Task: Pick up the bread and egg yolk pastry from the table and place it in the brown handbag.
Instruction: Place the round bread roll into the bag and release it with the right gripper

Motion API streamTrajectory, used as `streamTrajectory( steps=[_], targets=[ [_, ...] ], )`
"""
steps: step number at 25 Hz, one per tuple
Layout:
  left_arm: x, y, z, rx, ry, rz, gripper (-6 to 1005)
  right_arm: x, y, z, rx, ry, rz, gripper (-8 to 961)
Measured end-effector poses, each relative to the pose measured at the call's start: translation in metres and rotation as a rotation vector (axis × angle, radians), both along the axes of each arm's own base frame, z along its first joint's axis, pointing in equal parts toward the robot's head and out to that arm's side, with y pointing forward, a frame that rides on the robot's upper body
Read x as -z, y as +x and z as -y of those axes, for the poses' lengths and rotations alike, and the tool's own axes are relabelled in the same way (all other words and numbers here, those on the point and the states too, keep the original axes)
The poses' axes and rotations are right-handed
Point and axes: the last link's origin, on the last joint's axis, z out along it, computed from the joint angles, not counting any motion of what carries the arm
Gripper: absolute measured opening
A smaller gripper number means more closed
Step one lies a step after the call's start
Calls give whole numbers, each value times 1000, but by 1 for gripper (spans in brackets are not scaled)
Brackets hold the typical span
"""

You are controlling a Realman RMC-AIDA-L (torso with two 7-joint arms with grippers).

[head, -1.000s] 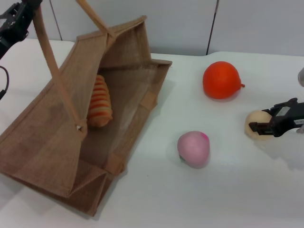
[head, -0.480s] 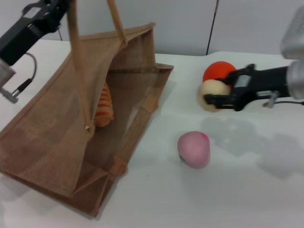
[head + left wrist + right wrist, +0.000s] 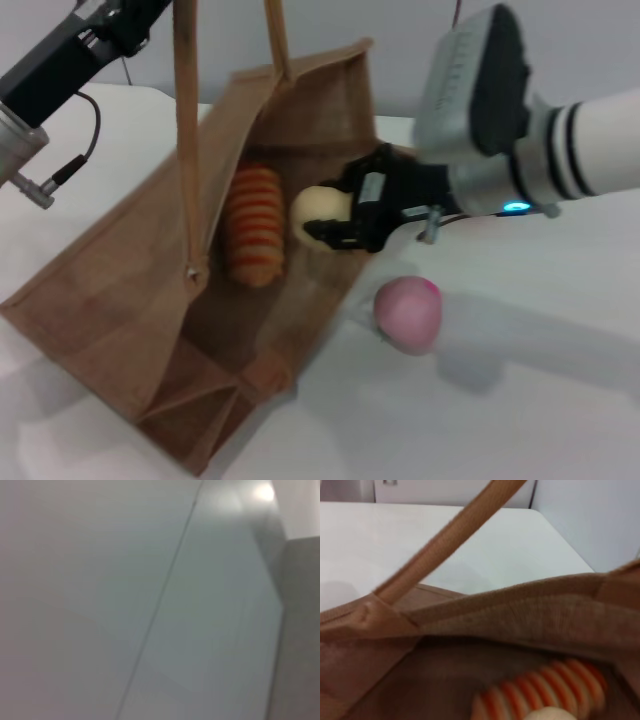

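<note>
The robot's left gripper will release the brown handbag's tan handle over the bag's front side (image 3: 198, 152), close to the bag's opening.
The brown handbag (image 3: 120, 300) lies tilted on the white table with its mouth held open. Its two tan handles (image 3: 186, 120) rise taut to my left gripper (image 3: 150, 12) at the top left, which is shut on them. The striped orange bread (image 3: 255, 240) rests inside the bag; the right wrist view also shows the bread (image 3: 545, 690) below the bag's rim (image 3: 520, 610). My right gripper (image 3: 335, 220) is shut on the pale egg yolk pastry (image 3: 315, 208) and holds it just inside the bag's mouth, beside the bread. A sliver of the pastry (image 3: 550, 714) shows in the right wrist view.
A pink ball (image 3: 407, 313) sits on the table (image 3: 520, 400) just right of the bag's mouth, below my right arm (image 3: 540, 150). The left wrist view shows only a plain grey wall (image 3: 150, 600).
My right gripper has carried the pastry left from beside the orange fruit into the bag's mouth. The left arm has moved right with the handles, raising the bag's opening.
</note>
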Motion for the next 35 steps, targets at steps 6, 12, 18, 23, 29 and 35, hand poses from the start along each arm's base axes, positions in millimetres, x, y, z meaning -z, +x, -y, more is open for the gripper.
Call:
streamTrajectory(
  steps=[6,12,18,23,29,35],
  targets=[
    [-11,1,13,65,12,53,116,25,-13,4,-61,39,6,483],
    [-21,-8,21,60,40,79,116,41,-17,3,-120,113,34,480],
    [-30,-19,28,35,71,92,116,55,-12,9,-198,163,75,478],
    [-30,-22,29,20,74,90,116,59,-13,14,-181,172,46,632],
    [-34,-32,31,-26,109,97,116,55,-23,29,-181,141,-37,779],
    [-38,-49,32,-132,170,100,116,30,-20,43,-131,108,-132,880]
  ],
)
